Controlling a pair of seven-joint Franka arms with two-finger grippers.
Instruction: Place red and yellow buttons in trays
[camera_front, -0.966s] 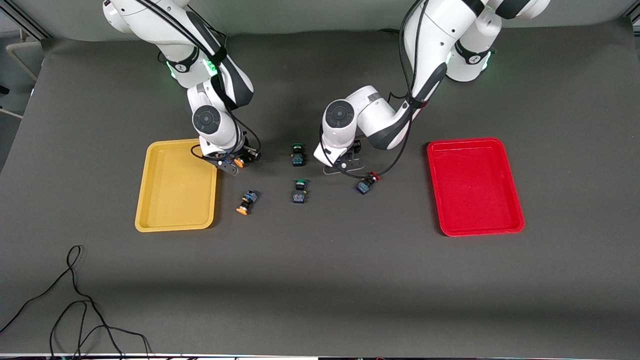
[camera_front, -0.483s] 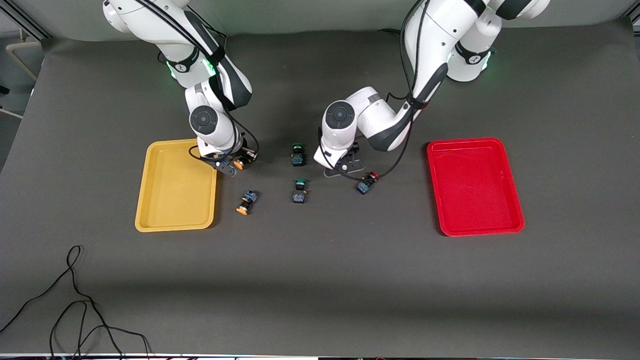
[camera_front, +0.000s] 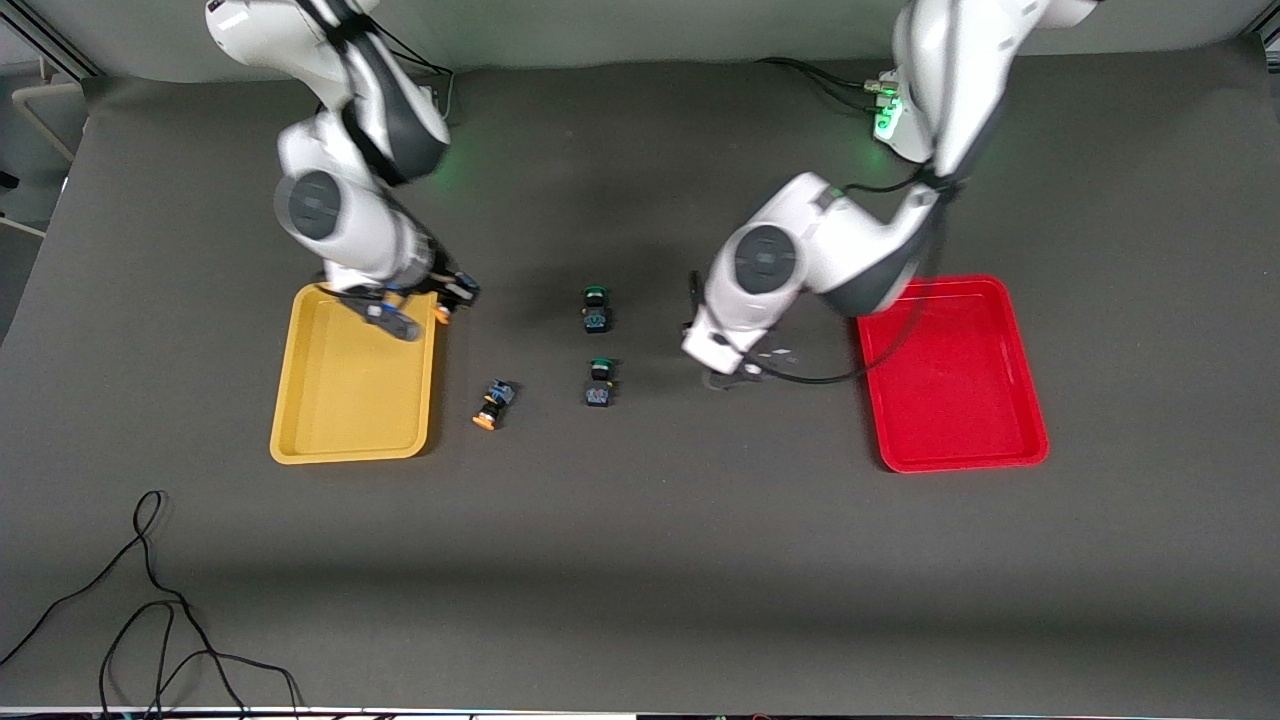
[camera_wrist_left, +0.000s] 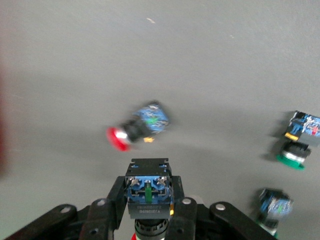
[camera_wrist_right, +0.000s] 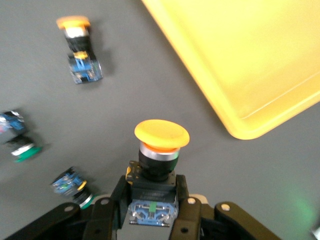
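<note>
My left gripper is holding the red-capped button, now above the mat. It will let go of it inside the red tray (camera_front: 923, 368), near the tray's side that faces the green buttons.
My right gripper (camera_front: 415, 312) is shut on an orange-yellow button (camera_wrist_right: 159, 150) and holds it over the yellow tray's (camera_front: 350, 400) rim, on the side toward the table's middle; the tray also shows in the right wrist view (camera_wrist_right: 250, 65). A second yellow button (camera_front: 492, 404) lies on the mat beside that tray. My left gripper (camera_front: 728, 372) is shut on a red-capped button (camera_wrist_left: 148, 192) above the mat, between the green buttons and the red tray (camera_front: 950, 370). A second red button (camera_wrist_left: 140, 125) lies on the mat just ahead of it and is hidden under the hand in the front view.
Two green-capped buttons (camera_front: 596, 308) (camera_front: 599, 382) lie at the table's middle, one nearer the front camera than the other. A black cable (camera_front: 150, 600) loops at the near edge toward the right arm's end. Dark mat covers the table.
My right gripper has carried the yellow button from the mat to the yellow tray's rim. My left gripper has risen and moved toward the red tray with its button, covering the loose red one.
</note>
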